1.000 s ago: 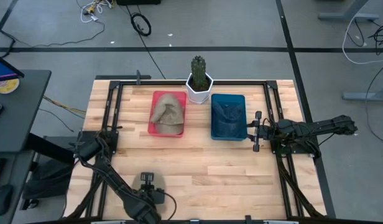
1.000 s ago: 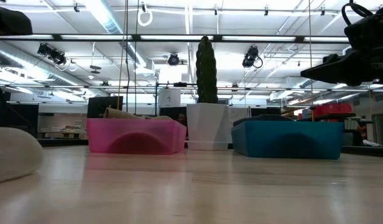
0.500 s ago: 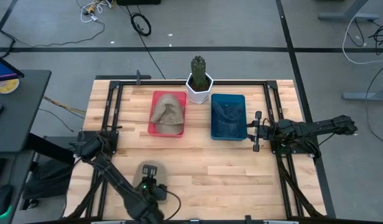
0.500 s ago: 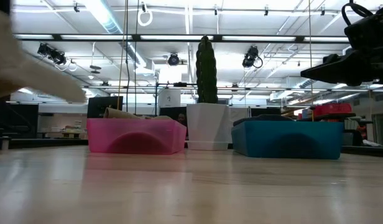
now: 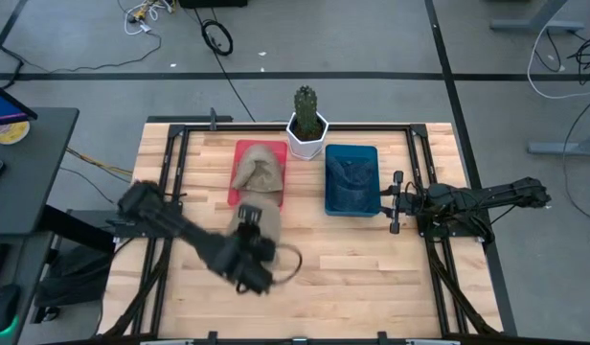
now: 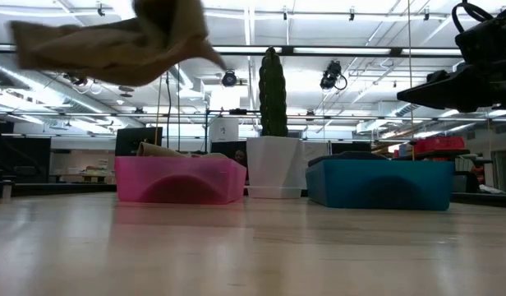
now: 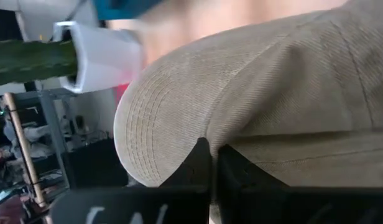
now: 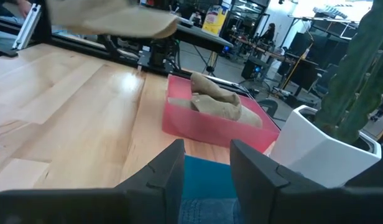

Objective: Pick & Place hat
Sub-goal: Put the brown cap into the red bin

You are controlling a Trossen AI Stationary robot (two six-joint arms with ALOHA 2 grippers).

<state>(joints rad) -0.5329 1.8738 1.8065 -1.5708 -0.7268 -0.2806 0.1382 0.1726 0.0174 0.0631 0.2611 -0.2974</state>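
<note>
The robot's left gripper will release the tan corduroy hat on top of the other tan hat (image 5: pixel 258 181) in the pink bin.
My left gripper (image 5: pixel 251 241) is shut on a tan corduroy hat (image 5: pixel 258 224), carried high above the table (image 6: pixel 113 41) just short of the near end of the pink bin (image 5: pixel 235 196). In the left wrist view the hat (image 7: pixel 272 81) fills the picture above the gripper (image 7: pixel 213 163). The pink bin holds another tan hat (image 5: pixel 260 172). The blue bin (image 5: pixel 330 206) holds a dark blue hat (image 5: pixel 352 180). My right gripper (image 5: pixel 395 202) waits open at the blue bin's right side (image 8: pixel 207 165). My left gripper pinches the tan hat between its two shut fingers (image 7: pixel 198 165) at the seam where the brim meets the crown (image 7: pixel 204 134). The hat is lifted clear of the table, its brim (image 6: pixel 39 41) sticking out sideways in the low view.
A cactus in a white pot (image 5: pixel 306 129) stands at the far edge between the two bins. Black rails (image 5: pixel 176 163) run along the table's sides. Bare wood (image 5: pixel 352 268) lies across the near half of the table.
The hat lay on the table near the near-left edge with my left gripper at it. The gripper has lifted it clear and swung it up and toward the far edge, up to the pink bin. My right arm has kept still.
</note>
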